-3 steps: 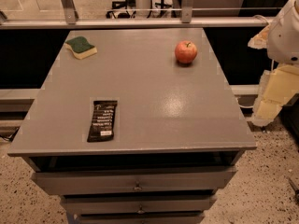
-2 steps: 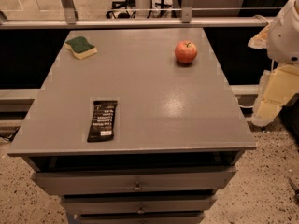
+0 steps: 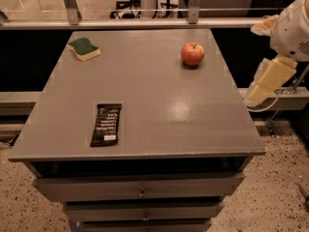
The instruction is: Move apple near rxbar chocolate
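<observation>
The robot's gripper should next move to the red apple and close around the apple's side [image 3: 199, 55] that faces away from the green-and-yellow sponge.
A round red apple [image 3: 192, 53] with a short stem sits on the grey table top [image 3: 159, 100], toward the far right. The rxbar chocolate [image 3: 106, 124], a flat black wrapper with white lettering and a white label at its near end, lies at the near left, far from the apple. My gripper [image 3: 264, 81], a cream-coloured part hanging under the white arm joint [image 3: 292, 28], is off the table's right edge, to the right of and nearer than the apple, holding nothing that I can see.
A green-and-yellow sponge [image 3: 84, 49] lies at the far left corner. Drawers [image 3: 142, 190] run below the table front. A metal rail [image 3: 145, 23] runs behind the table. Speckled floor lies around it.
</observation>
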You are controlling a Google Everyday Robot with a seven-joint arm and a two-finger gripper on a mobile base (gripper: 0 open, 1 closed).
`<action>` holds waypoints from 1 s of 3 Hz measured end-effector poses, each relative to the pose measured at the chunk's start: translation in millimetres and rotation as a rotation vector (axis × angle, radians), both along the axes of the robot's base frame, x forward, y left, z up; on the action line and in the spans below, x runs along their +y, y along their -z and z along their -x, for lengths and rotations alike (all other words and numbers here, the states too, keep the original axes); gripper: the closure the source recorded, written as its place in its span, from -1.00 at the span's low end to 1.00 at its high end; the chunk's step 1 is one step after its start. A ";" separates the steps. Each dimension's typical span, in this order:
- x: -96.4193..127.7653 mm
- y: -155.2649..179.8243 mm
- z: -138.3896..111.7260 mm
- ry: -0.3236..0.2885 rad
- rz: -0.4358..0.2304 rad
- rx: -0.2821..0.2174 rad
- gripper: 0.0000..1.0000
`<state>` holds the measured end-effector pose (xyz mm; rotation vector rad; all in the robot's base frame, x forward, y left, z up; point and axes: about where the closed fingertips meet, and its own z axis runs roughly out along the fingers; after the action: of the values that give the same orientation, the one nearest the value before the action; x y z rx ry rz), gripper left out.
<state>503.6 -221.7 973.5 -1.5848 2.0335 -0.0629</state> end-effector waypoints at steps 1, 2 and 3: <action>-1.0 5.3 -49.0 0.004 -0.090 -0.083 -1.00; 2.5 17.6 -94.1 0.022 -0.185 -0.108 -1.00; 14.7 35.4 -135.6 0.040 -0.288 -0.095 -1.00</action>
<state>639.2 -207.0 938.2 -1.3382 1.9034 0.1316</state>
